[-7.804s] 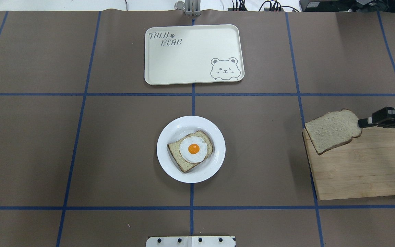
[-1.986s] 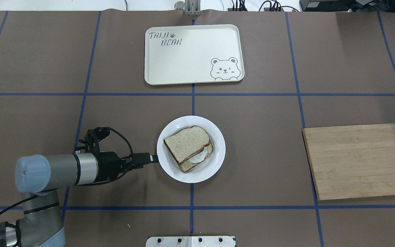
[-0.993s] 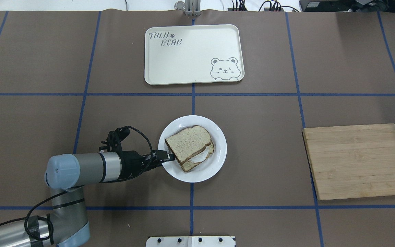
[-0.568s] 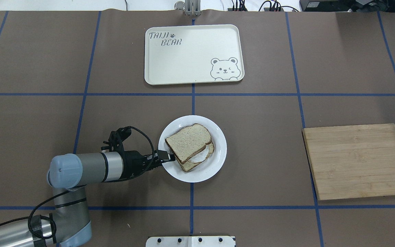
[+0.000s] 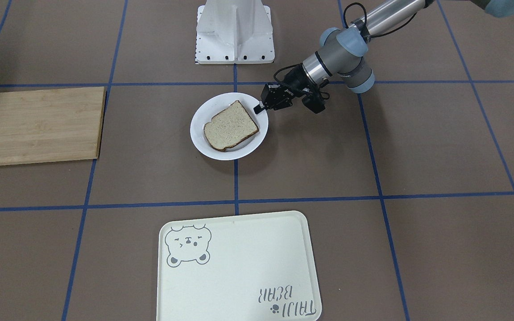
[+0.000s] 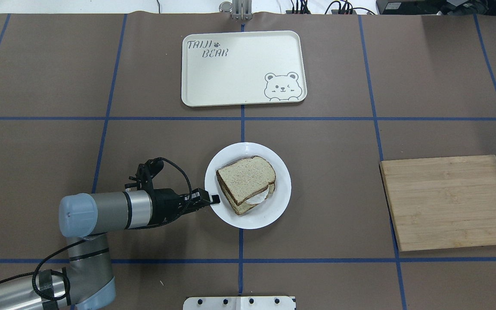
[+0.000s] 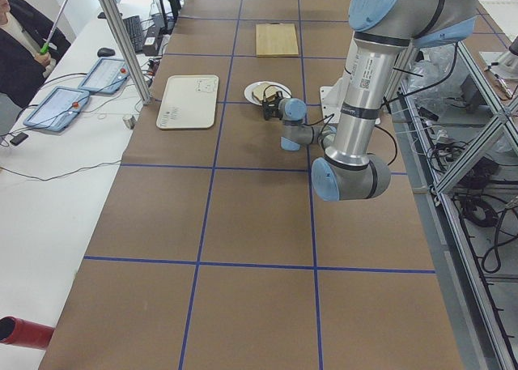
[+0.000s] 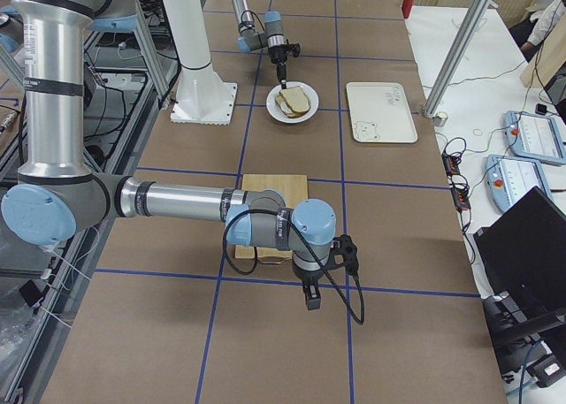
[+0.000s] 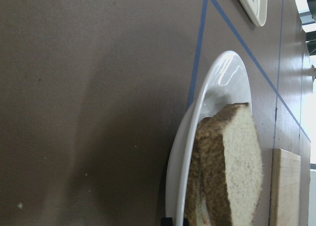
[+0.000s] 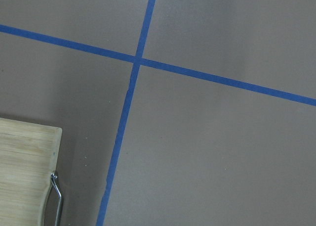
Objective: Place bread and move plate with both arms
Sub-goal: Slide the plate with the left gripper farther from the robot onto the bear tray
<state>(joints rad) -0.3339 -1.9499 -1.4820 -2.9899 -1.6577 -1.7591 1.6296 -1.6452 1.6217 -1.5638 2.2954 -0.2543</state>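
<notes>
Next, my left gripper puts the white plate down on the cream bear tray (image 5: 237, 271) between the tray's bear drawing and its lettering.
The white plate (image 6: 270, 210) sits mid-table. On it the plain bread (image 6: 244, 178) lies on top of the egg slice, whose egg white (image 6: 256, 199) peeks out at the right. My left gripper (image 6: 214, 199) reaches in flat from the left and is closed on the plate's left rim. The front view shows it at the plate's (image 5: 197, 130) edge beside the bread (image 5: 231, 125), left gripper (image 5: 259, 108). The left wrist view shows the rim (image 9: 207, 102) and the bread's edge (image 9: 242, 176) close up. My right gripper (image 8: 311, 300) hangs over bare table; I cannot tell its state.
The cream bear tray (image 6: 243, 69) lies beyond the plate at the table's far side. A wooden cutting board (image 6: 450, 202) lies at the right, and its corner and handle show in the right wrist view (image 10: 24, 176). The robot's white base (image 5: 234, 31) stands behind the plate.
The right gripper earlier held the bread over the board; the bread now lies on the egg slice. The left arm came in to the plate's rim. The plate has slid slightly right.
</notes>
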